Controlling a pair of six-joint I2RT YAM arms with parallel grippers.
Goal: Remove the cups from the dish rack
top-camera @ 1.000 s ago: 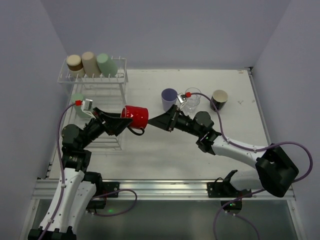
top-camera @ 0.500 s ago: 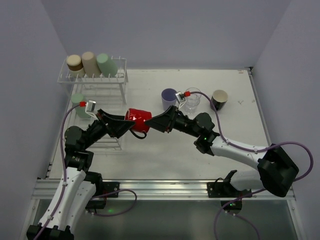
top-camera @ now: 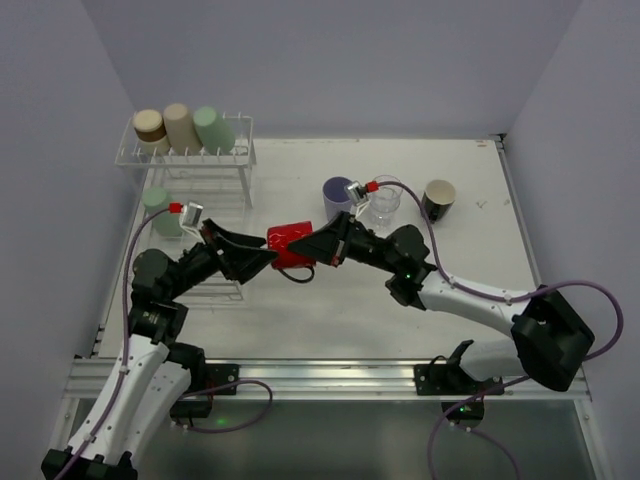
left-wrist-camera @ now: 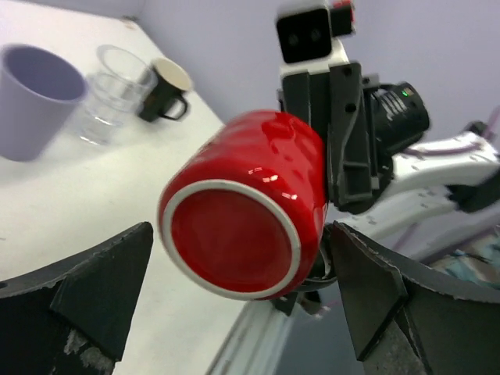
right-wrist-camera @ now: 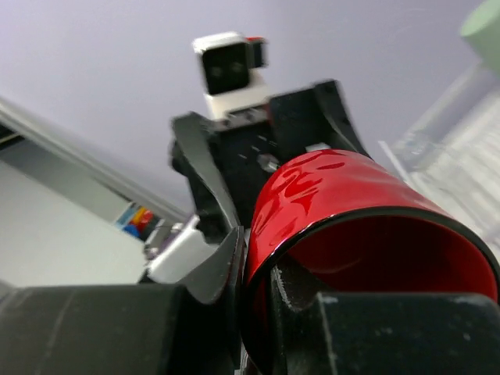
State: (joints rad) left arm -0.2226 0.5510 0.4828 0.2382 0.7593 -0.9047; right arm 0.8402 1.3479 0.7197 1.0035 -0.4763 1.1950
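Note:
Next, my right gripper sets the red cup on the table (top-camera: pixel 429 254) just in front of the black cup.
A red cup (top-camera: pixel 290 245) hangs on its side above the table, between the two grippers. My right gripper (top-camera: pixel 318 245) is shut on its rim wall, one finger inside and one outside (right-wrist-camera: pixel 219 266). In the right wrist view the red cup (right-wrist-camera: pixel 344 195) fills the frame in front of my right gripper (right-wrist-camera: pixel 262 289). My left gripper (top-camera: pixel 262 256) is open, its fingers standing apart from the cup's base end. In the left wrist view the red cup (left-wrist-camera: pixel 234 234) shows its base between the spread fingers (left-wrist-camera: pixel 101 289) of my left gripper (left-wrist-camera: pixel 238 258). The white dish rack (top-camera: pixel 215 195) stands at the back left.
Tan-brown (top-camera: pixel 150 125), beige (top-camera: pixel 180 125) and pale green (top-camera: pixel 213 128) cups lie on the rack's raised shelf. Another pale green cup (top-camera: pixel 160 210) stands at the rack's left side. A purple cup (top-camera: pixel 338 195), a clear glass (top-camera: pixel 385 198) and a black cup (top-camera: pixel 437 198) stand on the table.
The red cup has moved right and a little nearer. My right gripper has closed on its rim. My left gripper has opened off the cup.

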